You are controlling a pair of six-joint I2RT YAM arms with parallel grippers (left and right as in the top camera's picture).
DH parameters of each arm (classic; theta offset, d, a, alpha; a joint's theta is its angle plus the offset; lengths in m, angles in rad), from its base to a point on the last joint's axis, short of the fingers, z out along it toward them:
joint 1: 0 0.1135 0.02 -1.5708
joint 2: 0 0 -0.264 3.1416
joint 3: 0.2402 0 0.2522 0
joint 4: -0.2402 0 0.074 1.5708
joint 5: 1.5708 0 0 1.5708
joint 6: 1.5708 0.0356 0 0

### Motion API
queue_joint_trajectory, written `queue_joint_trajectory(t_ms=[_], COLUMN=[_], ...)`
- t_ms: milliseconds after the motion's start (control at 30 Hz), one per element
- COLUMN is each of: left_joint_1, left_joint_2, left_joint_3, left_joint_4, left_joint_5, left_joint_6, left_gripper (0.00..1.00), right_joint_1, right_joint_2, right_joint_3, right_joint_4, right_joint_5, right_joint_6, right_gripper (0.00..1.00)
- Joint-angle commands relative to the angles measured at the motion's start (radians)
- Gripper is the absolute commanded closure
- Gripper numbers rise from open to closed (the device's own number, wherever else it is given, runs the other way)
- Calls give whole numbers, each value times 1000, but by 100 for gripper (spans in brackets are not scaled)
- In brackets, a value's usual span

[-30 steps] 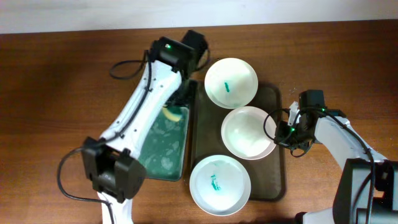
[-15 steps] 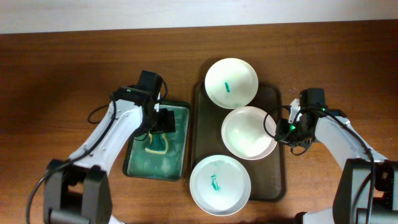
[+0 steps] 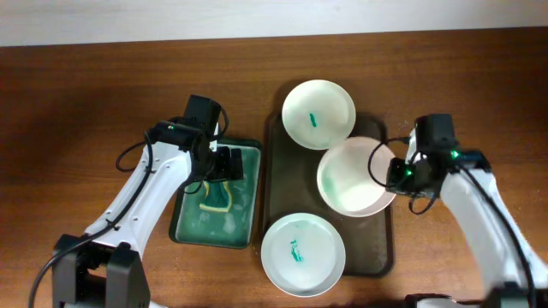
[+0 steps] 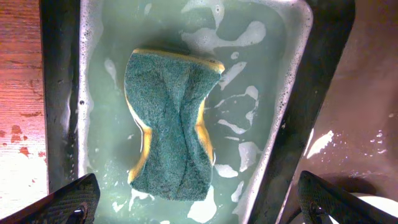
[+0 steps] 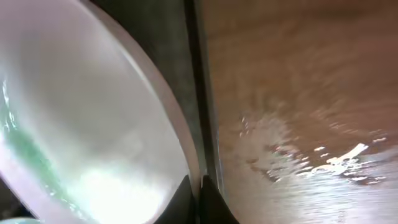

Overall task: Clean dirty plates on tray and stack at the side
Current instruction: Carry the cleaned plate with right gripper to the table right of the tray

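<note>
The middle plate will go down from my right gripper on the bare table (image 3: 448,180) beside the tray, opposite the green tub. The plate is now still over the dark tray.
Three white plates lie along the dark tray (image 3: 275,184). The far plate (image 3: 318,114) and the near plate (image 3: 302,254) each carry a small green smear. My right gripper (image 3: 396,174) is shut on the right rim of the middle plate (image 3: 353,177), which shows no smear from overhead and reaches past the tray's right rim. The right wrist view shows that gripper (image 5: 198,198) pinching the plate (image 5: 74,124) at its edge. My left gripper (image 3: 224,163) hangs open over the green tub (image 3: 248,214). The sponge (image 4: 171,134) lies loose in soapy water between the spread fingertips (image 4: 71,199).
The tub (image 4: 292,112) sits directly left of the tray, their rims nearly touching. Bare brown table (image 3: 462,94) lies right of the tray and behind it. Wet streaks mark the wood (image 5: 298,149) beside the tray's right rim (image 5: 194,93).
My left arm swung back from the tub's far end, let the sponge fall into the water and opened. My right gripper has drawn the middle plate rightwards, and it looks slightly raised.
</note>
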Motion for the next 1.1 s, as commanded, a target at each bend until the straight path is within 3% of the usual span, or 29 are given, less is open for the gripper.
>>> queue_joint_trajectory(t_ms=[0,167,233,367,767,1067], left_joint_1=[0,0,0,0,0,0], left_joint_2=[-10,-10,-10,-10,-10,-10], left_joint_3=[-4,-4,-4,-4,-4,-4], left_joint_4=[1,1,1,1,1,1], left_joint_5=[11,11,11,11,11,11], left_joint_6=[2,2,2,2,2,2], left_gripper=[0,0,0,0,0,0], right_joint_1=[169,583,698,761,768,887], right_joint_2=[-153,-206,-206,-206,-206,-206], right_joint_3=[20,20,20,20,20,20], right_joint_4=[-6,-6,-6,-7,-10,-10], right_joint_5=[369,949,1066,1139,1163,1285], right_joint_6=[104,110,109,105,25,-4], right_gripper=[96,96,96,96,96,96])
